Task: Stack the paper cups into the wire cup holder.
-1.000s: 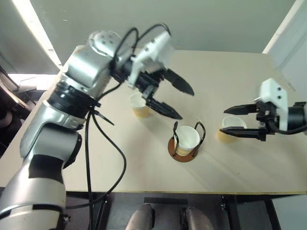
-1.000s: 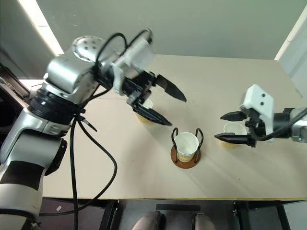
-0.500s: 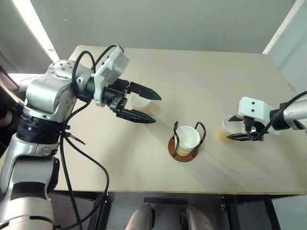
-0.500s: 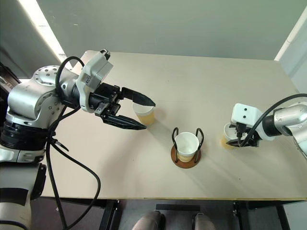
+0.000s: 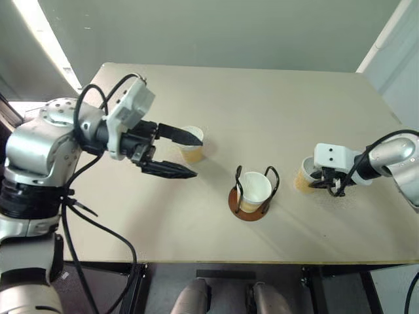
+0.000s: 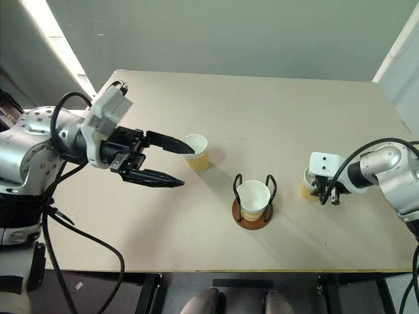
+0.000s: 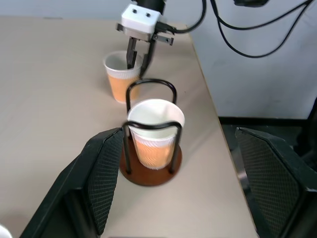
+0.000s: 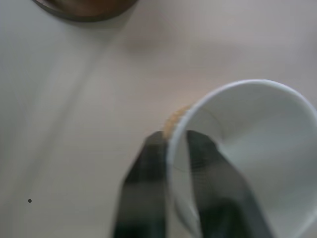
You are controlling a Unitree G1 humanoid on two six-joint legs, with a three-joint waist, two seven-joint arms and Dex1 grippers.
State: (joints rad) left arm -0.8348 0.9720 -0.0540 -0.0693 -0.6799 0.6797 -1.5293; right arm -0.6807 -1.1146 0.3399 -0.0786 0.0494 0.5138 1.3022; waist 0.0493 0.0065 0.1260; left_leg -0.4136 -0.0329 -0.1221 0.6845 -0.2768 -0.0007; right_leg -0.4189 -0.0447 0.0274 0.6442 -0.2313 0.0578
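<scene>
The robot's right gripper needs to release its paper cup inside the cup (image 5: 254, 188) that sits between the black loops of the wire holder.
Three paper cups stand on the table. One paper cup (image 5: 255, 188) sits inside the wire cup holder (image 5: 247, 208), between its black loops. A second cup (image 5: 192, 145) stands to the left of the holder. My left gripper (image 5: 198, 156) hangs open just left of that cup, its upper fingertip at the cup's rim, holding nothing. The third cup (image 5: 303, 174) stands to the right of the holder. My right gripper (image 8: 171, 141) is shut on this cup's wall (image 8: 247, 134), one finger inside and one outside.
The tan table (image 5: 294, 104) has bare room behind and in front of the cups. Its front edge (image 5: 262, 261) lies close below the holder. A pale wall panel (image 5: 393, 59) rises at the far right.
My right gripper has come down over the right cup and shut on its wall. My left arm has swung left and down, staying open beside the left cup.
</scene>
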